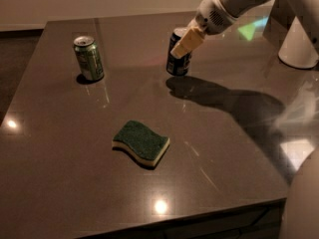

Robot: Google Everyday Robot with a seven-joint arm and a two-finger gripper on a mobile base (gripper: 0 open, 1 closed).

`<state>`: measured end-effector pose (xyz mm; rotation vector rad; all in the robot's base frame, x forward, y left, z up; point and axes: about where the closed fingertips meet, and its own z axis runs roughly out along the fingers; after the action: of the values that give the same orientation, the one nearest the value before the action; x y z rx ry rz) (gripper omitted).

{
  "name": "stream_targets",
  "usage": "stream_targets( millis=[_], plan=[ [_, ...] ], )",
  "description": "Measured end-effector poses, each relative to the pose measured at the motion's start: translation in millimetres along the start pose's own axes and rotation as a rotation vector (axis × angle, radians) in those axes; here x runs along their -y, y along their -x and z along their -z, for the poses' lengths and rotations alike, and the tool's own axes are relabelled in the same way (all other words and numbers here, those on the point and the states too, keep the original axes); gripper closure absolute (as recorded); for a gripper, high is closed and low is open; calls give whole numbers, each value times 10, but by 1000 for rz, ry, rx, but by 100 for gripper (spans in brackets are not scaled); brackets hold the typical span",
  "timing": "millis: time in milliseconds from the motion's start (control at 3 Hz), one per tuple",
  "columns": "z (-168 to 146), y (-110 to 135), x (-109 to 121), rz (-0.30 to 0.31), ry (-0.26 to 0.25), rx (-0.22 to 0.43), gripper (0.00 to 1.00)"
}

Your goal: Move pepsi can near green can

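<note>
The robot's gripper will release the pepsi can, now upright at the back middle, close against the green can's side [103, 77] that faces the white rounded base.
The pepsi can [177, 62] is dark blue with a silver top and is held upright just above the back middle of the dark table [65, 148]. My gripper [183, 43] comes in from the upper right and is shut on the pepsi can, with a pale finger [186, 43] across its front. The green can [89, 58] stands upright at the back left, well apart from the pepsi can and to its left.
A green sponge [141, 142] with a pale underside lies in the middle of the table, nearer the front. A white rounded base [299, 46] stands at the back right. The table's front edge [189, 218] runs along the bottom.
</note>
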<state>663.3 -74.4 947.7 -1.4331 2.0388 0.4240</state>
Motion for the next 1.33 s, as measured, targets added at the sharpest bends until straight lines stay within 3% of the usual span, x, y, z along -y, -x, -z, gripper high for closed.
stream_targets(
  millis=[1000,1333],
  plan=[
    [-734,677,-485,137,127,29,100],
    [-877,871,-551,173,145,28,100]
  ],
)
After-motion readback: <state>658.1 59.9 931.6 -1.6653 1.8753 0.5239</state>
